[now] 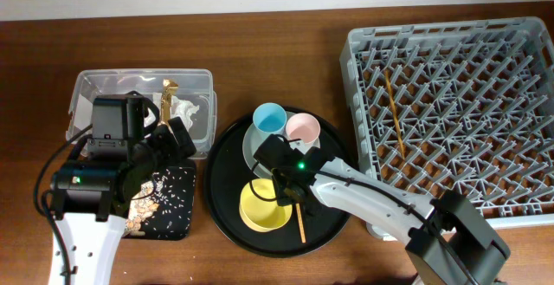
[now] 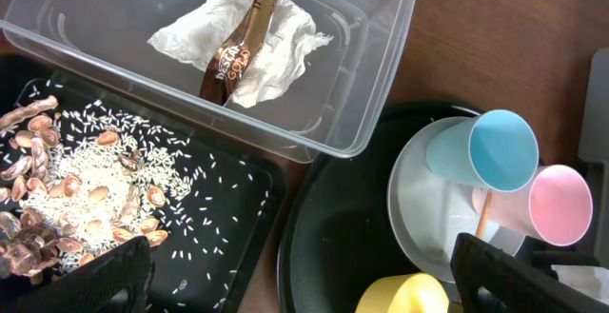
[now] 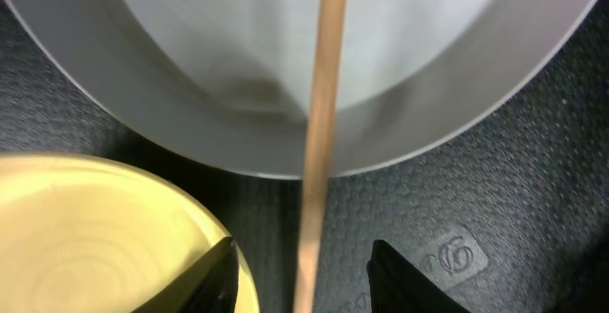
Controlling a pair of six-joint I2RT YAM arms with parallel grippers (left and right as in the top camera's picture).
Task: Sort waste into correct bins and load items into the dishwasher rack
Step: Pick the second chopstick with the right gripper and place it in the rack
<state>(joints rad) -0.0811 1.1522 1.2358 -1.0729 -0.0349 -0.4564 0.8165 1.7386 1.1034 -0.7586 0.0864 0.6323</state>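
Observation:
I will next move my left gripper to the blue cup and grab the cup's rim (image 1: 255, 121) (image 2: 472, 159) on the side that faces the clear tub.
The clear tub (image 1: 201, 79) holds white tissue (image 2: 238, 28) and a foil wrapper (image 2: 231, 64). The shallow black tray (image 1: 177, 211) holds brown scraps (image 2: 33, 156) and rice (image 2: 90, 175). My left gripper (image 2: 304, 284) is open and empty, above the gap between that tray and the round tray. The plate (image 1: 250, 149), blue cup (image 1: 269, 118), pink cup (image 1: 303, 127) and yellow bowl (image 1: 264, 207) sit on the round tray. My right gripper (image 3: 303, 261) is open, with one finger on each side of a chopstick (image 3: 324, 85) that lies across the plate rim (image 3: 190, 56). Another chopstick (image 1: 394, 112) lies in the rack (image 1: 450, 60).
The big round black tray (image 1: 221, 159) sits between the bins and the rack. The yellow bowl (image 3: 86, 237) is right beside my right gripper's left finger. The rack fills the right side of the table. The brown table edge runs along the back.

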